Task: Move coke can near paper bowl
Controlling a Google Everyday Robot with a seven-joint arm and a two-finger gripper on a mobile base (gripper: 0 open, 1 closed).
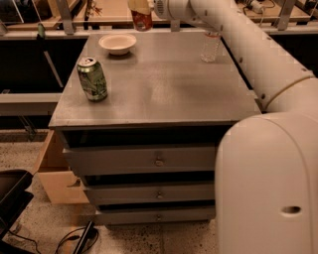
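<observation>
My gripper is going to let go of the coke can on the grey cabinet top beside the paper bowl [156, 50], toward the clear bottle.
The red-orange coke can [142, 21] is held in the air at the top edge of the camera view, above the far part of the grey cabinet top [164, 84]. My gripper [141, 9] is shut on the coke can, its upper part cut off by the frame edge. The off-white paper bowl [118, 43] sits on the far left of the cabinet top, just left of and below the can. The can does not touch the surface.
A green can [92, 79] stands upright near the left edge. A clear plastic bottle [210, 45] stands at the far right. My white arm [248, 54] spans the right side. The cabinet has drawers [159, 161] below; a wooden box [54, 173] is at left.
</observation>
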